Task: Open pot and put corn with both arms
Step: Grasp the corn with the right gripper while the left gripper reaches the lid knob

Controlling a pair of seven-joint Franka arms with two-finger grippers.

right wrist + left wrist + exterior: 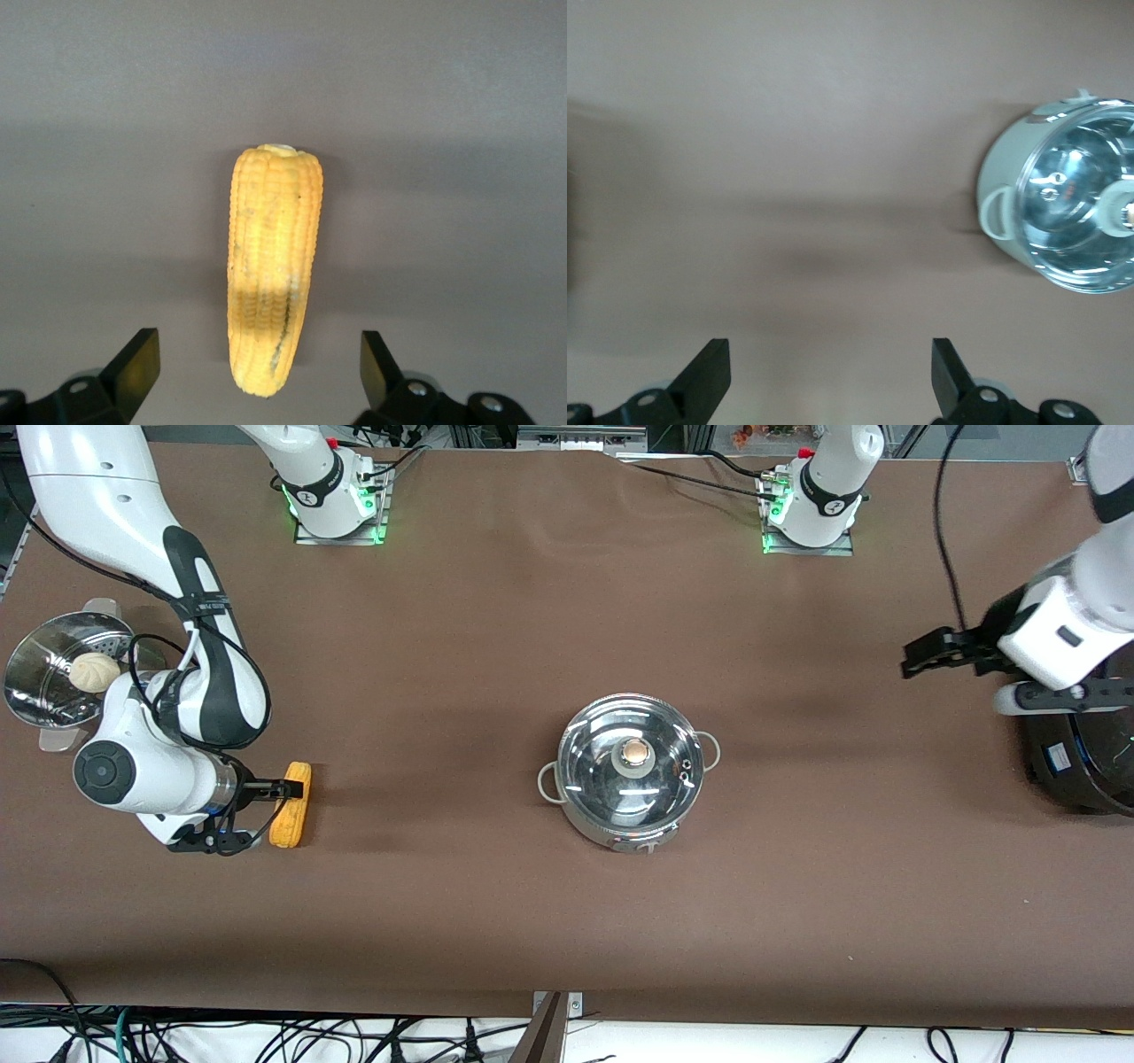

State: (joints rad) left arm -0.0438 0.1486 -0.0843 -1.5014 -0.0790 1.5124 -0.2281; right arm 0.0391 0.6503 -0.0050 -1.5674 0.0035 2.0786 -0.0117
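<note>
The robot's right gripper should close around the middle of the yellow-orange corn (291,804) (273,276), about halfway from its pale cut end to its narrow end.
The corn (292,806) is a yellow-orange cob lying on the brown table toward the right arm's end; it also shows in the right wrist view (270,266). My right gripper (255,813) is open, low over the corn, its jaws wide on either side of one end of the cob (257,367) and not touching it. The shiny steel pot (631,775) stands mid-table with its glass lid and tan knob (634,754) on. My left gripper (926,657) is open and empty over bare table toward the left arm's end (831,367); the pot (1063,208) shows well off from it.
A perforated steel steamer basket (35,682) holding a white bun (95,670) stands beside the right arm, farther from the front camera than the corn. A black rice cooker (1085,757) sits under the left arm's wrist at the table's end.
</note>
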